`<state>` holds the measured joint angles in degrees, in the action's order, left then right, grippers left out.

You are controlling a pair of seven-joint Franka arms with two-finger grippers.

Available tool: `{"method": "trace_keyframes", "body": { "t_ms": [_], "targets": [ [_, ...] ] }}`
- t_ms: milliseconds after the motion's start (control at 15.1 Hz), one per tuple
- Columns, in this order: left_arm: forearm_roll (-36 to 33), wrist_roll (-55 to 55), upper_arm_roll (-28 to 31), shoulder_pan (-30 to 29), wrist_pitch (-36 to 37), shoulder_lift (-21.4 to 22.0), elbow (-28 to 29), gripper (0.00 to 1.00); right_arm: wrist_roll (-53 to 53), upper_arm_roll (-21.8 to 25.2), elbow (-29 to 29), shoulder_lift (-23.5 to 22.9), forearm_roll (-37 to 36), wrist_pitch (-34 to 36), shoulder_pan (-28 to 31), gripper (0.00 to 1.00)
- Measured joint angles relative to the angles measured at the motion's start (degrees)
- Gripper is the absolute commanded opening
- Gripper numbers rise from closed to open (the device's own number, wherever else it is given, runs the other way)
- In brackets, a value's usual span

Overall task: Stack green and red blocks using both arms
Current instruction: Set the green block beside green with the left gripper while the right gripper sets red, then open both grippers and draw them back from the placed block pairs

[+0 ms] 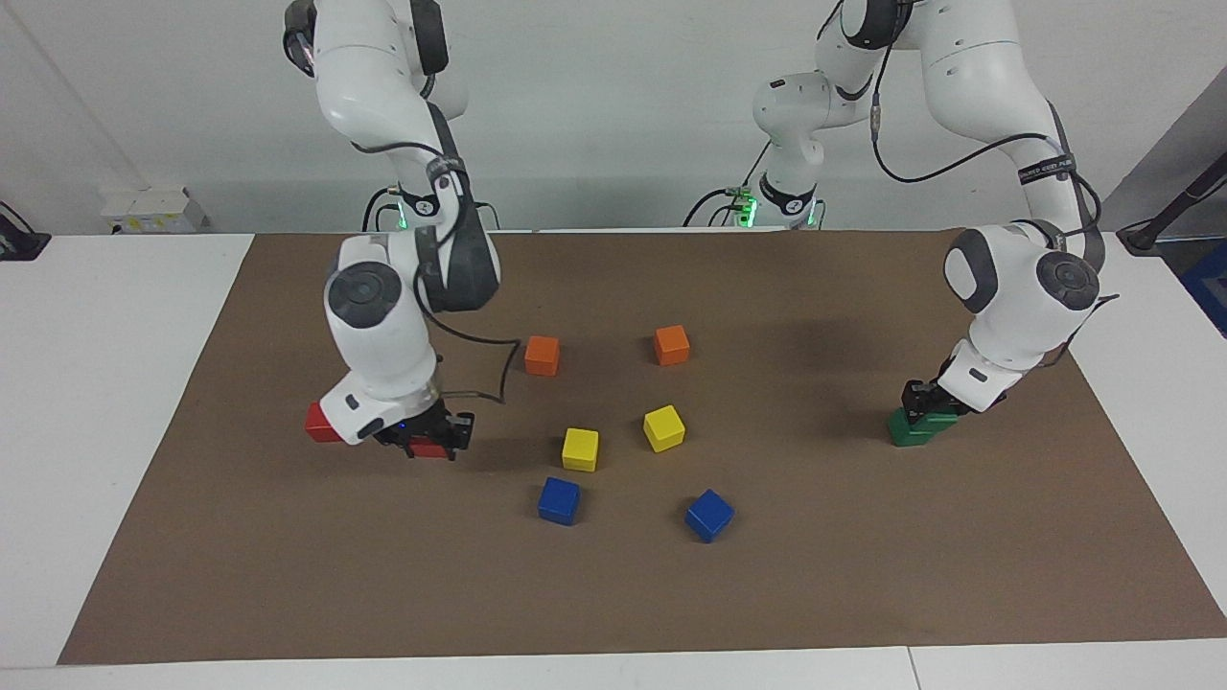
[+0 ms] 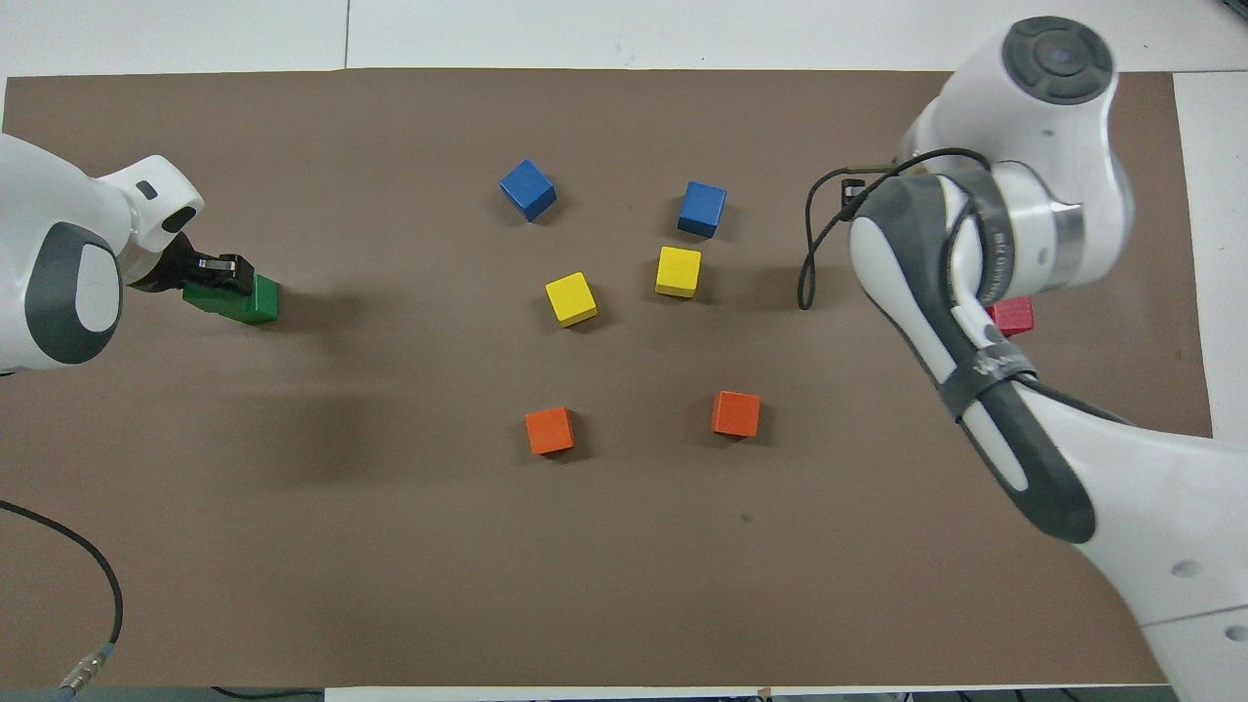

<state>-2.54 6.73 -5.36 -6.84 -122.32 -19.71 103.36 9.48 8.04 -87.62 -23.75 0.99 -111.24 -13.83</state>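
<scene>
The red block in my right gripper, still held above the mat, will be let go on top of the other red block (image 2: 1027, 309) that sits on the brown mat.
My right gripper (image 1: 433, 439) is above the mat near the right arm's end, its fingers on either side of a red block (image 1: 433, 450). A second red block (image 1: 316, 423) sits lower, on the mat, and also shows in the overhead view (image 2: 1014, 314), partly under the arm. My left gripper (image 1: 926, 402) is low on the green blocks (image 1: 911, 428) near the left arm's end. In the overhead view this gripper (image 2: 222, 273) covers part of the green (image 2: 255, 300). The green patch is wider than one cube, and I cannot tell how the two cubes stand.
In the middle of the brown mat (image 1: 288, 575) sit two orange cubes (image 1: 542, 356) (image 1: 671, 345) nearest the robots, then two yellow cubes (image 1: 580, 449) (image 1: 663, 427), then two blue cubes (image 1: 559, 500) (image 1: 709, 515). White table surrounds the mat.
</scene>
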Motion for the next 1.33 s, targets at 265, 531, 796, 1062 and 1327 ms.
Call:
{"method": "trace_keyframes", "body": {
  "t_ms": [265, 531, 796, 1062, 1327],
  "targets": [
    [0.1, -0.5, -0.3, 0.0, -1.2, 0.2, 0.6, 0.0, -10.9, 0.0, -15.0, 9.2, 0.0, -6.5, 7.9, 0.0],
    [0.2, -0.5, -0.3, -0.1, -1.9, 0.4, 1.1, 1.0, -19.5, 0.0, -26.7, 11.4, 0.0, -19.8, 13.2, 0.0],
    [0.3, -0.5, -0.1, -0.2, -1.9, 0.5, 2.6, 1.0, -19.9, -0.4, -28.7, 11.2, 0.0, -22.8, 13.4, 0.0],
    [0.3, -0.6, 0.0, -0.3, 3.8, 4.6, 1.2, 1.0, -19.9, -0.5, -29.0, 11.1, 0.0, -23.3, 13.4, 0.0],
    [0.3, -0.6, -0.1, -0.2, 16.0, 14.4, -2.9, 1.0, -19.9, -0.5, -30.2, 11.1, 0.0, -25.1, 13.4, 0.0]
  ]
}}
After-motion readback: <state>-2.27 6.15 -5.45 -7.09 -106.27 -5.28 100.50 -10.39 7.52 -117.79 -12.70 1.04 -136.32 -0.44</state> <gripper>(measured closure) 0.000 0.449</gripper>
